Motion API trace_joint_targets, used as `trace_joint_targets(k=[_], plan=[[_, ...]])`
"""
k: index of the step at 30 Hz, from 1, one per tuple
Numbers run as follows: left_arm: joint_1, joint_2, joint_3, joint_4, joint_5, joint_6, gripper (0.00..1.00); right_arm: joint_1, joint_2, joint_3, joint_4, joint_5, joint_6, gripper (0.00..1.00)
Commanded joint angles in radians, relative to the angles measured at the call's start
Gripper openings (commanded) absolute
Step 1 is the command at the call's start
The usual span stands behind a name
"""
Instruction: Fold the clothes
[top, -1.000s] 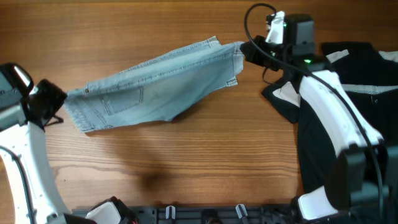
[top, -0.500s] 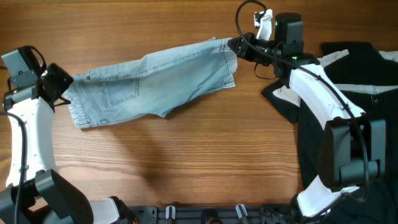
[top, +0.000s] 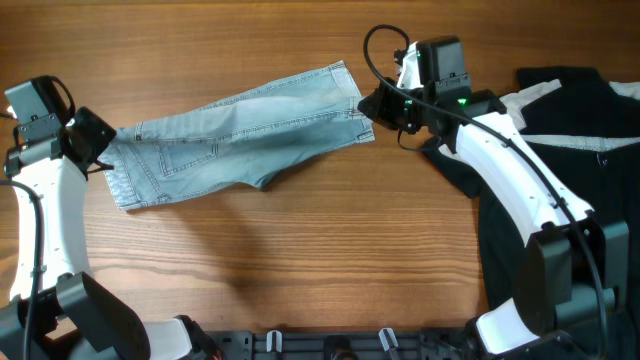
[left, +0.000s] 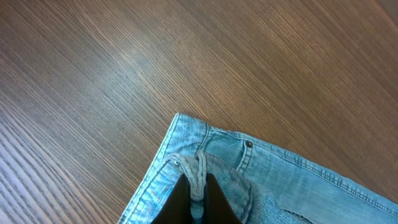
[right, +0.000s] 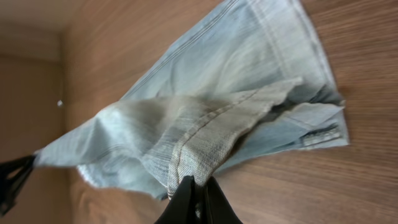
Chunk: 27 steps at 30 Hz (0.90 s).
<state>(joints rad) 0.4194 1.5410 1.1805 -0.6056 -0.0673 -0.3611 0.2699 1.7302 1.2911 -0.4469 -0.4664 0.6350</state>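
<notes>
Next, my right gripper lets go of the bunched fold on the table (top: 358, 147) (right: 320, 150) by the near corner of the hemmed leg end.
The pale blue denim shorts (top: 240, 135) lie stretched across the table, waistband at the left, hemmed legs at the right. My left gripper (top: 100, 140) is shut on the waistband corner (left: 198, 177). My right gripper (top: 368, 105) is shut on a bunched fold at the leg end (right: 205, 155), lifting it a little above the wood. The rest of the shorts (right: 217, 81) hang slack between the two grippers.
A larger black-and-white garment (top: 560, 150) lies at the right side of the table, under my right arm. Bare wood table (top: 300, 260) in front of the shorts. A dark rail (top: 330, 345) runs along the near edge.
My right gripper has moved left and slightly toward the front with the leg end, so the shorts have slackened. My left gripper first moved lower and a little toward the far side with the waistband, then stayed.
</notes>
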Motion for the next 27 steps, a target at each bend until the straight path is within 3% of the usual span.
trace_joint_targets(k=[1,4,8,14,18,23,24,25,26,27], plan=[[0.004,0.004,0.024,0.006,-0.039,-0.013,0.04,0.001,-0.018,0.014,0.081,0.111,0.019,0.06],[0.004,0.004,0.024,0.005,-0.039,-0.013,0.04,0.002,-0.017,0.014,0.172,0.118,0.022,0.06],[0.004,0.002,0.024,-0.013,-0.039,-0.013,0.04,0.002,-0.037,0.014,0.167,0.064,-0.013,0.04],[0.004,-0.058,0.024,-0.063,-0.039,-0.013,0.04,0.028,-0.205,0.014,-0.097,0.152,0.024,0.04],[0.004,-0.055,0.024,-0.072,-0.066,-0.013,0.04,0.029,-0.119,0.01,-0.137,0.151,0.047,0.04],[0.003,-0.048,0.024,-0.044,-0.109,-0.013,0.04,0.028,0.048,0.01,0.039,0.064,0.039,0.05],[0.003,-0.039,0.024,-0.034,-0.109,-0.016,0.05,0.029,0.071,0.01,0.076,0.053,0.044,0.1],[0.003,-0.028,0.024,-0.028,-0.108,-0.023,0.1,0.03,0.101,0.01,0.158,0.053,0.015,0.26],[0.003,-0.008,0.024,0.001,-0.093,-0.025,0.27,0.03,0.117,0.01,0.232,0.051,-0.062,0.54],[0.002,0.008,0.024,0.024,-0.077,-0.025,0.54,0.029,0.128,0.01,0.295,0.081,-0.129,0.72]])
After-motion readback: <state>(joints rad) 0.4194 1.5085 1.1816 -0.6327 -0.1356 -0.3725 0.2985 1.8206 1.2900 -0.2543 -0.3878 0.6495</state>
